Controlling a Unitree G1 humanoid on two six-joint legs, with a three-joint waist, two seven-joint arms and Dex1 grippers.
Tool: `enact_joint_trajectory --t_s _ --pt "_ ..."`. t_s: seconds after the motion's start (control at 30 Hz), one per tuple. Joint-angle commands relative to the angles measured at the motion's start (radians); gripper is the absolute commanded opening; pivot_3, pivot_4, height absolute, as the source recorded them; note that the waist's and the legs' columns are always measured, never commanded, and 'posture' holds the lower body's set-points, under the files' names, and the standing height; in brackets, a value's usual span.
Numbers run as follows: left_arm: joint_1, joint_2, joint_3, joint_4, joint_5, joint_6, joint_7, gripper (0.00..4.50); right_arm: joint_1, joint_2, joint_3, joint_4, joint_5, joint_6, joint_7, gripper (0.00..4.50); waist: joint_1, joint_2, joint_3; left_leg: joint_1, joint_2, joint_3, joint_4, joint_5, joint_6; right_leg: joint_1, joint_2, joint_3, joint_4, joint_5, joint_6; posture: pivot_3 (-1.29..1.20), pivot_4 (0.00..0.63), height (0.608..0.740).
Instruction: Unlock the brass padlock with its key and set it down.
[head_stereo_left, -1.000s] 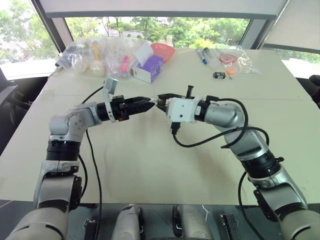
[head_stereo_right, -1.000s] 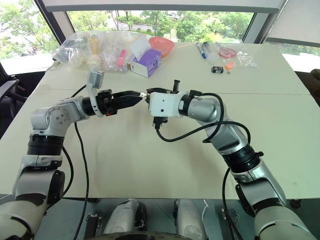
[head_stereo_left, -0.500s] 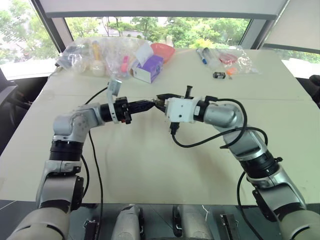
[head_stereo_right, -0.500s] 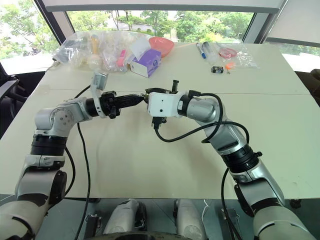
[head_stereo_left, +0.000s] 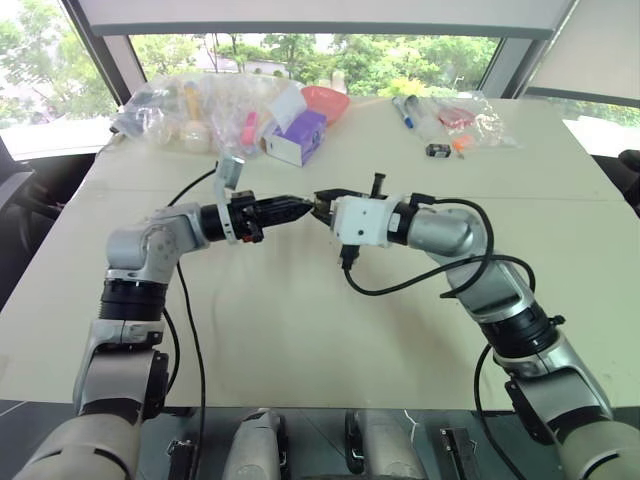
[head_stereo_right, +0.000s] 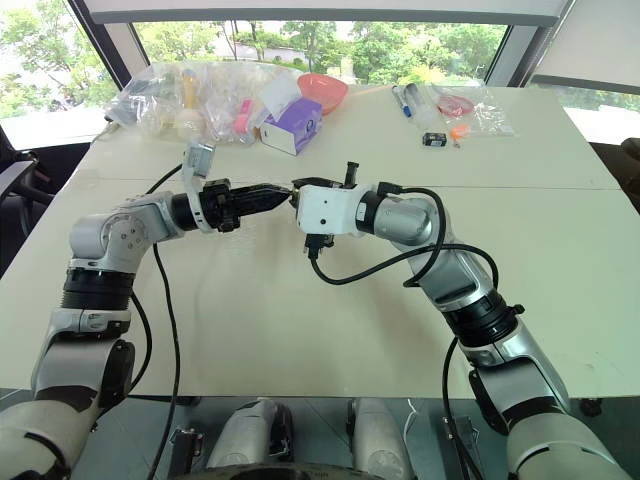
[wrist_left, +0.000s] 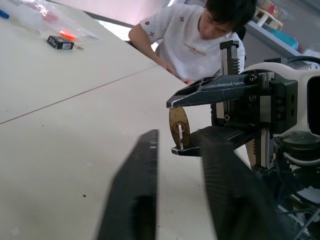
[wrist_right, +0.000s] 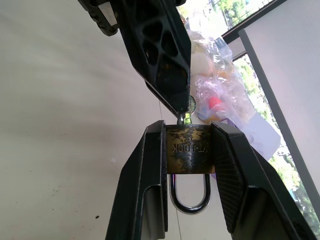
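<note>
The shackle points back between my right fingers, so next my left gripper turns the key, then takes the padlock's body (wrist_right: 189, 150) to free my right gripper.
The brass padlock (wrist_right: 189, 150) hangs above the table, its silvery shackle (wrist_right: 189, 197) pointing back toward the wrist. My right gripper (head_stereo_left: 322, 198) is shut on the padlock's body. A small silver key (wrist_right: 186, 114) sticks out of the padlock's keyhole end. My left gripper (head_stereo_left: 302, 208) points straight at that end from the left. Its black fingers (wrist_left: 142, 170) stand apart, with the tips at the key. In the left wrist view the padlock (wrist_left: 178, 127) and key show through the gap between them.
Clear bags of small items (head_stereo_left: 190, 105), a purple box (head_stereo_left: 297, 135), a red bowl (head_stereo_left: 325, 100), markers and a small black-and-grey block (head_stereo_left: 437, 150) lie along the table's far edge. A person (wrist_left: 200, 35) leans at the table's side. Black cables hang from both wrists.
My left gripper closed at the key half a second ago and now stands apart again. Both hands kept their places and the right grip is unchanged.
</note>
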Motion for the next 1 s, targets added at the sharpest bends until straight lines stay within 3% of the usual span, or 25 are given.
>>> enact_joint_trajectory --t_s 0.03,0.1,0.17,0.23,0.27,0.57,0.73,0.87,1.0 --pt "-0.018 0.011 0.02 -0.035 -0.012 -0.005 -0.005 2.35 -0.005 0.004 -0.026 -0.038 0.002 -0.01 -0.004 0.69 0.0 0.0 0.0 0.0 0.0 0.0 0.0 0.0 0.0 0.0 0.0 0.0 0.0 0.0 0.0 0.0 0.15 0.734" --pt "-0.019 0.008 0.021 -0.032 -0.012 -0.006 -0.004 2.1 -0.005 0.005 -0.026 -0.037 0.001 -0.01 -0.005 0.69 0.0 0.0 0.0 0.0 0.0 0.0 0.0 0.0 0.0 0.0 0.0 0.0 0.0 0.0 0.0 0.0 0.15 0.734" --pt "-0.021 0.005 0.023 -0.029 -0.013 -0.007 -0.001 1.36 -0.006 0.005 -0.025 -0.036 0.001 -0.01 -0.005 0.69 0.0 0.0 0.0 0.0 0.0 0.0 0.0 0.0 0.0 0.0 0.0 0.0 0.0 0.0 0.0 0.0 0.15 0.734" --pt "-0.021 0.003 0.021 -0.032 -0.014 -0.007 -0.002 0.28 -0.005 0.005 -0.025 -0.038 0.001 -0.009 -0.004 0.69 0.0 0.0 0.0 0.0 0.0 0.0 0.0 0.0 0.0 0.0 0.0 0.0 0.0 0.0 0.0 0.0 0.15 0.734" --pt "-0.021 0.003 0.019 -0.035 -0.015 -0.008 -0.004 0.07 -0.004 0.004 -0.025 -0.039 0.002 -0.009 -0.004 0.69 0.0 0.0 0.0 0.0 0.0 0.0 0.0 0.0 0.0 0.0 0.0 0.0 0.0 0.0 0.0 0.0 0.15 0.734" --pt "-0.051 -0.01 -0.018 -0.059 0.071 -0.131 0.032 0.07 0.007 0.004 -0.02 -0.053 0.008 -0.001 0.01 0.69 0.003 0.0 0.0 0.0 0.0 0.0 0.0 0.0 0.0 0.0 0.0 0.0 0.0 0.0 0.0 0.0 0.15 0.734" --pt "-0.038 0.038 -0.178 -0.095 0.329 -0.513 -0.033 0.07 0.012 0.007 -0.022 -0.055 0.01 0.006 0.021 0.69 0.001 0.0 0.0 0.0 0.0 0.001 0.0 0.0 0.0 0.0 0.0 0.0 0.0 0.0 0.0 0.0 0.15 0.734" --pt "-0.033 0.057 -0.166 -0.097 0.296 -0.479 -0.08 0.07 0.012 0.007 -0.028 -0.051 0.005 0.009 0.023 0.69 -0.001 0.0 0.0 0.0 0.0 0.001 0.0 0.0 0.0 0.0 0.0 0.0 0.0 0.0 0.0 0.0 0.15 0.734" --pt "-0.053 0.074 -0.081 -0.063 0.179 -0.282 -0.085 0.07 0.01 0.007 -0.031 -0.042 -0.005 0.007 0.011 0.69 0.0 0.0 0.0 0.0 0.0 0.001 0.0 0.0 0.0 0.0 0.0 0.0 0.0 0.0 0.0 0.0 0.15 0.734"
